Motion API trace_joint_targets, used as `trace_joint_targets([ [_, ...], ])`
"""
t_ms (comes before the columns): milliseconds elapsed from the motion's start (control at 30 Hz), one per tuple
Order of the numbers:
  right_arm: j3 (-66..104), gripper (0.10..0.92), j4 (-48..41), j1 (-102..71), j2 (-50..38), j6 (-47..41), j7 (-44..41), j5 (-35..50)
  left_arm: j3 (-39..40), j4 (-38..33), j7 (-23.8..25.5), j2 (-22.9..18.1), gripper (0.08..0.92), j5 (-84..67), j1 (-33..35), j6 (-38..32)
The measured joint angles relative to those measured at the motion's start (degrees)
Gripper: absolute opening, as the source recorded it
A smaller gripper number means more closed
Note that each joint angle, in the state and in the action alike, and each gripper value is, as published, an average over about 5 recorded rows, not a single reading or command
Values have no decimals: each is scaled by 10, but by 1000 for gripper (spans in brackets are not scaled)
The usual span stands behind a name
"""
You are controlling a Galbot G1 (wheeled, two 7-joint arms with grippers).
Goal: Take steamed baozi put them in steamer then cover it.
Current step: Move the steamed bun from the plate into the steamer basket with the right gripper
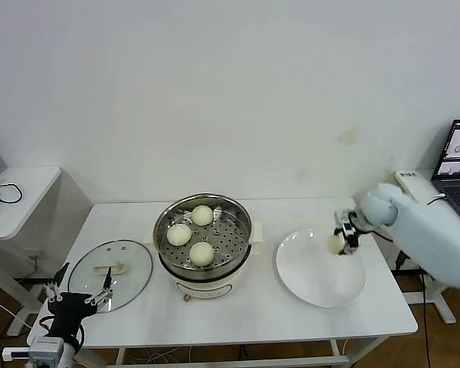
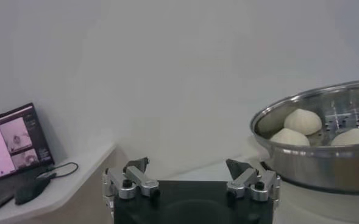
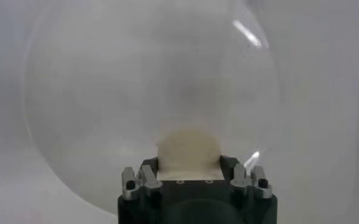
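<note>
I will release my right gripper's baozi on the steamer's bare side (image 1: pixel 220 230) toward the white plate, near the rear baozi.
Three cream-white baozi (image 1: pixel 202 254) lie in the shiny perforated steamer (image 1: pixel 238 216) on its cream pot at the table's middle; they also show in the left wrist view inside the steamer (image 2: pixel 316 161). Over the white plate (image 1: pixel 320 284) my right gripper (image 1: pixel 341 242) is shut on a fourth baozi (image 3: pixel 188 150), which fills the space between its fingers just above the plate (image 3: pixel 94 109). My left gripper (image 1: pixel 80 294) hangs open at the table's front left, by the glass lid (image 1: pixel 130 264), with nothing between its fingers (image 2: pixel 136 167).
The glass lid with a cream handle lies flat left of the pot. A laptop (image 1: pixel 459 165) stands on a stand at the far right. A small side table (image 1: pixel 19 195) with cables is at the far left.
</note>
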Motion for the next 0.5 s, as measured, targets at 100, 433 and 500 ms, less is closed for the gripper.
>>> trace_joint_targets([
  [100,-30,636,16,49,8,-12,1,31,0,1,0,2,823,-1,-1,0],
  [433,-128,636,47,202,66,-55,14,138,-4,5,0,11,823,-5,-8,0],
  [500,-144,636,49,220,84,-65,18,158,-4,7,0,13,823,-4,-9,0],
])
